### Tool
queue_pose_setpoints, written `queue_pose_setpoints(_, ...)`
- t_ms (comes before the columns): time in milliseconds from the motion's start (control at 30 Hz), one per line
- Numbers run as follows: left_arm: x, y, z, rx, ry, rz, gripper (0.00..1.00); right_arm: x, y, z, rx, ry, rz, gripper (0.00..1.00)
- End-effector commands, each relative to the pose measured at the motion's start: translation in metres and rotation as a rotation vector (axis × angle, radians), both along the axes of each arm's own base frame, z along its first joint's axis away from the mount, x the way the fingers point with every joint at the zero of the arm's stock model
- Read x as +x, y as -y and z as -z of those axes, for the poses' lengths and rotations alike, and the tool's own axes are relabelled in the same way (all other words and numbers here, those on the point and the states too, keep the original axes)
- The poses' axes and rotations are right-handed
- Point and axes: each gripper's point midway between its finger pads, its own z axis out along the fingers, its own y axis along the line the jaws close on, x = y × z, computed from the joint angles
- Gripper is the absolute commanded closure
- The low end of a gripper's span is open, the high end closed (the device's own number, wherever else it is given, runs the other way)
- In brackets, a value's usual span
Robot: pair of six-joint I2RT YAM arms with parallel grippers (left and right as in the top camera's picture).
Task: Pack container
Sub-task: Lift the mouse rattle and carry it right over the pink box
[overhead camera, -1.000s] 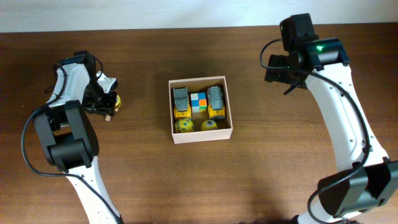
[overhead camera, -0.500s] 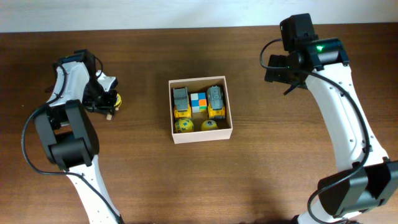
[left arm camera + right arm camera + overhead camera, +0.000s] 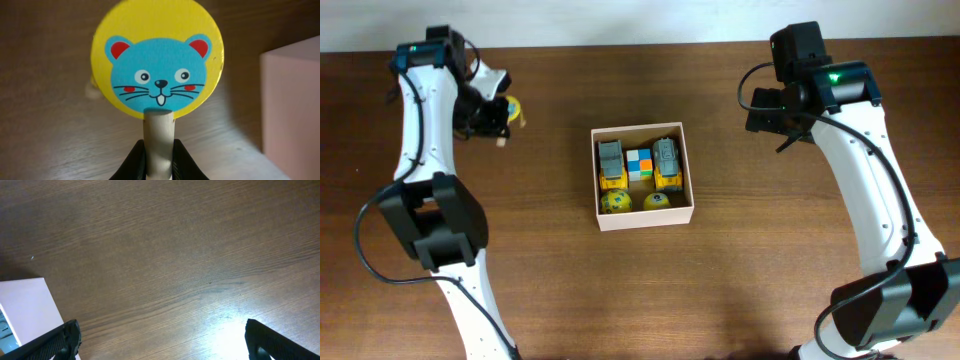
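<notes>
Next, I let go of the yellow round toy with my left gripper in the container (image 3: 676,199), next to the ball nearest my right gripper.
The container (image 3: 642,217) is a square cardboard box with whitish walls at the table's middle. It holds two toy trucks, a colour cube and two yellow-green balls. My left gripper (image 3: 501,117) is shut on the pale wooden stick of a yellow round toy with a blue mouse face (image 3: 157,75). It holds the toy above the table, far left of the container; the toy also shows in the overhead view (image 3: 511,108). A container wall (image 3: 295,100) shows at the right of the left wrist view. My right gripper (image 3: 160,340) is open and empty above bare table, right of the container.
The brown wooden table (image 3: 740,280) runs to a white wall at the back. A corner of the container (image 3: 25,305) shows at the left of the right wrist view.
My left gripper has lifted the mouse-face toy off the table and moved it toward the back and slightly right. The right arm has not moved.
</notes>
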Motion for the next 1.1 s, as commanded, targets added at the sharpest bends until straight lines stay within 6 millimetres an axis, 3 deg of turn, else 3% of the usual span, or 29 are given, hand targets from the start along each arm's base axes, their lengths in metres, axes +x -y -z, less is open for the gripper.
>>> queue_pose_setpoints(0, 0.009, 0.031, -0.027, -0.048, 0.063, 0.051, 0.91, 0.000, 0.004, 0.002, -0.011, -0.003, 0.014, 0.01)
queue_pose_setpoints(200, -0.007, 0.081, -0.051, -0.050, 0.058, 0.210, 0.91, 0.000, 0.004, 0.002, -0.011, -0.003, 0.014, 0.01)
queue_pose_setpoints(533, -0.046, 0.191, -0.052, -0.049, 0.030, 0.536, 0.91, 0.000, 0.004, 0.002, -0.011, -0.003, 0.014, 0.01)
queue_pose_setpoints(667, -0.061, 0.224, -0.052, -0.043, 0.029, 0.618, 0.91, 0.000, 0.004, 0.002, -0.011, -0.003, 0.014, 0.01)
queue_pose_setpoints(900, -0.075, 0.247, -0.047, 0.081, 0.036, 0.702, 0.90, 0.000, 0.004, 0.002, -0.011, -0.003, 0.014, 0.01)
queue_pose_setpoints(1067, -0.079, 0.253, -0.045, 0.095, 0.024, 0.684, 0.90, 0.000, 0.004, 0.002, -0.010, -0.003, 0.014, 0.01)
